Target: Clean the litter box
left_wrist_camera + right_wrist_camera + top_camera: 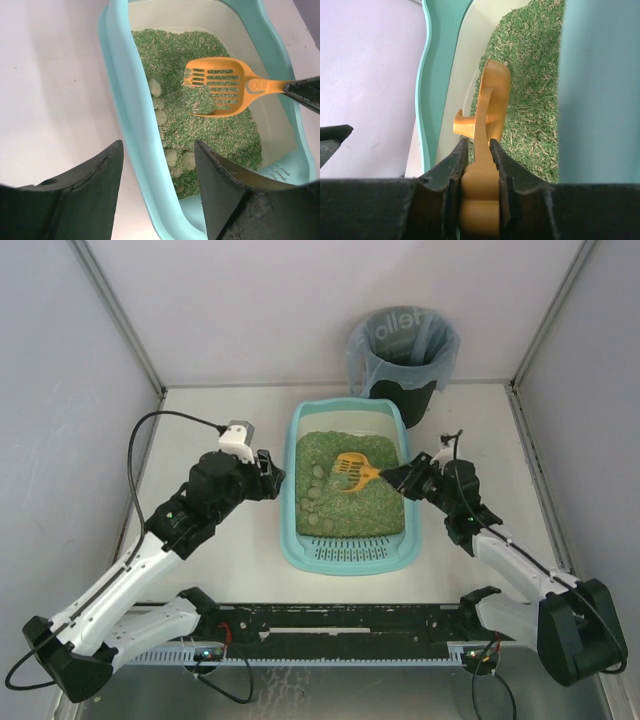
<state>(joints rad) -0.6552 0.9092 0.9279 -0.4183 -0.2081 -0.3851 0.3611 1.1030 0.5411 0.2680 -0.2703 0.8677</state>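
A row of clumps lies against the side of the unheld litter box. My left gripper should pinch the litter box's rim (pixel 150 150) before the scoop digs there.
The light-teal litter box (pixel 290 525) sits mid-table, holding green litter (pixel 370 505) and several pale round clumps (pixel 318 490). My right gripper (pixel 397 478) is shut on the handle of an orange slotted scoop (pixel 352 471), whose head hovers over the litter carrying a lump of litter (pixel 197 100). The right wrist view shows the jaws (pixel 479 145) clamped on the scoop (pixel 492 95) edge-on. My left gripper (pixel 157 147) is open above the box's left wall (pixel 125 110), beside the clumps (pixel 161 117).
A round black bin (pixel 403 350) with a grey-blue bag liner stands behind the box at the back right. Grey walls enclose the table on three sides. The slotted grille ledge (pixel 350 553) is at the box's near end.
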